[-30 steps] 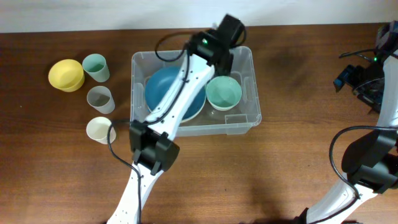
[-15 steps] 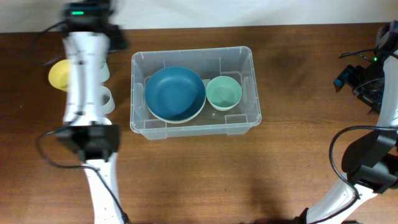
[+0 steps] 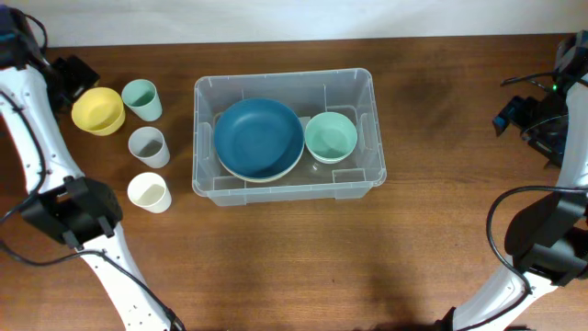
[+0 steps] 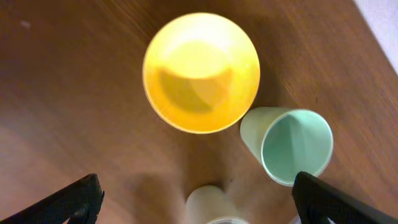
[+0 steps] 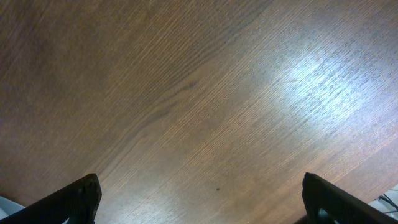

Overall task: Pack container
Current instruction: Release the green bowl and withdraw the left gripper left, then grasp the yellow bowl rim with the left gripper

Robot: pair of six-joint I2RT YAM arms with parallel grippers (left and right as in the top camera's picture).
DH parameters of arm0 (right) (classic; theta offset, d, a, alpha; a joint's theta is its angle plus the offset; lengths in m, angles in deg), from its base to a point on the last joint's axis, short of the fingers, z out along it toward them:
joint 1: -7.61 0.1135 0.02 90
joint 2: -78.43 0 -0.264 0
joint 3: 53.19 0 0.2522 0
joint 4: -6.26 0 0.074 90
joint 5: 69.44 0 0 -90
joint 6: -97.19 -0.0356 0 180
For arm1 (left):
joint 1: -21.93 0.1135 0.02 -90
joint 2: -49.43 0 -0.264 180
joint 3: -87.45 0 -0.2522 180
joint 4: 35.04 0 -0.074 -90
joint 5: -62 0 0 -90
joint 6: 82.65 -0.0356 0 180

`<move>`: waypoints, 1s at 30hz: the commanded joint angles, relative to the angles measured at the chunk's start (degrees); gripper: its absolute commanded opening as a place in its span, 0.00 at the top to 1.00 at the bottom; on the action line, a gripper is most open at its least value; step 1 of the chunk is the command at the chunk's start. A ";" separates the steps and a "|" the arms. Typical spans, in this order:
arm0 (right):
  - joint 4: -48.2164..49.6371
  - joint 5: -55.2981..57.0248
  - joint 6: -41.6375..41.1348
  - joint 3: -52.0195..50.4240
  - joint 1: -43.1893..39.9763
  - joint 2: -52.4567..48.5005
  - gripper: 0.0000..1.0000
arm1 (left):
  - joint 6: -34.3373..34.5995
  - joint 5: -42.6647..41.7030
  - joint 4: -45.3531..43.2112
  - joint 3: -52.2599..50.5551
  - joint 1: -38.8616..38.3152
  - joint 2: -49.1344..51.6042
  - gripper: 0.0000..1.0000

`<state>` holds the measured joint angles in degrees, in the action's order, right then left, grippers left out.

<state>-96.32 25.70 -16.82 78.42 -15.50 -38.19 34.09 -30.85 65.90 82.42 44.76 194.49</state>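
Note:
The robot's left gripper will next go to the yellow bowl's rim (image 3: 74,113) (image 4: 147,57), on the side facing away from the mint cup, and close there.
The clear container (image 3: 287,81) stands mid-table, holding a big blue bowl (image 3: 258,138) and a small green bowl (image 3: 331,136). My left gripper (image 3: 73,74) hovers at the far left, just behind the yellow bowl (image 3: 97,109), open and empty. In the left wrist view the gripper (image 4: 199,208) looks down on the yellow bowl (image 4: 201,72), a mint cup (image 4: 292,146) and the top of a pale cup (image 4: 208,202). My right gripper (image 3: 519,110) stays at the right edge, open over bare wood, as the right wrist view (image 5: 199,199) also shows.
Left of the container stand the mint cup (image 3: 141,98), a grey cup (image 3: 148,145) and a cream cup (image 3: 149,192). The wall runs close behind the table's far edge. My left arm's base is at the front left, my right arm's at the front right.
My left arm swung from over the container to the far left by the yellow bowl, its jaws opening. The green bowl stays in the container. The right arm is still.

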 commanded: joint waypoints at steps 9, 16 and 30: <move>-0.02 0.92 -0.46 -0.22 -0.15 -0.11 0.01 | 8.44 4.17 -1.53 -0.24 -0.04 9.86 0.04; -0.04 0.92 -0.46 -0.22 -0.15 -0.11 0.01 | 8.46 4.15 -2.54 -0.24 -0.04 13.53 0.08; -0.02 0.92 -0.46 -0.22 -0.15 -0.11 0.01 | 8.44 4.35 -4.02 -0.24 -0.04 16.63 0.37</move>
<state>-96.34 25.70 -16.82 78.42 -15.50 -38.19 42.11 -27.29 62.05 82.31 44.60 210.31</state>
